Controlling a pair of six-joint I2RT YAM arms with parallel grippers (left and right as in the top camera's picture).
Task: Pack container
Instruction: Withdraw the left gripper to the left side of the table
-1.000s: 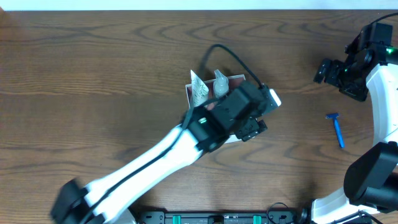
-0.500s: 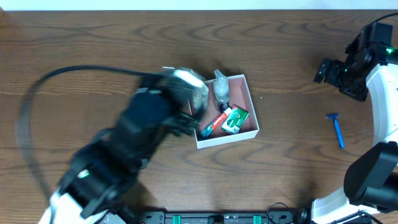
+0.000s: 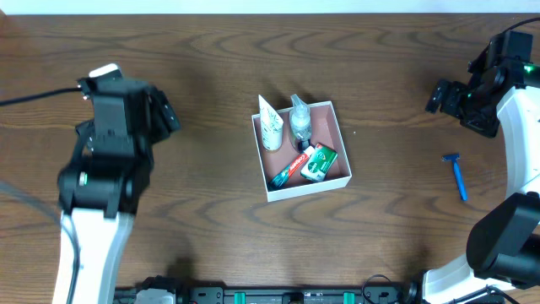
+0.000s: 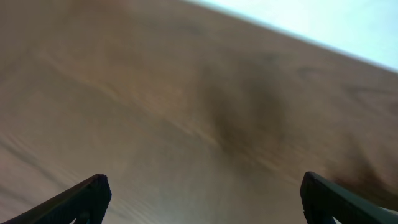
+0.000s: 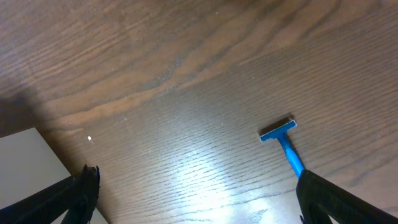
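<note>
The robot's right gripper will next move to the blue razor and close on the razor handle's upper part point(image 3: 456, 171) point(image 5: 290, 153), just under the razor's head.
The container point(image 3: 309, 189), a shallow white-walled square box with a pinkish inside, sits mid-table. It holds a white tube point(image 3: 270, 128), a clear bottle point(image 3: 300, 120), a red-and-green toothpaste point(image 3: 288, 170) and a green-and-white soap box point(image 3: 319, 162). A blue razor point(image 3: 456, 175) lies on the wood at the right, also seen as the razor point(image 5: 284, 140) in the right wrist view. My left gripper point(image 3: 162, 116) is far left of the box, and the left gripper point(image 4: 202, 200) is open over blurred bare wood. My right gripper point(image 3: 438, 96) hovers at the upper right, and the right gripper point(image 5: 199, 200) is open and holds nothing.
A white corner of the box point(image 5: 28, 165) shows at the left of the right wrist view. The wooden table point(image 3: 194, 51) meets a pale edge along the top. The right arm's base point(image 3: 506, 236) stands at the lower right.
My left arm has swung from over the box to the far left, uncovering its contents, and its jaws have opened fully. The right arm has not moved.
</note>
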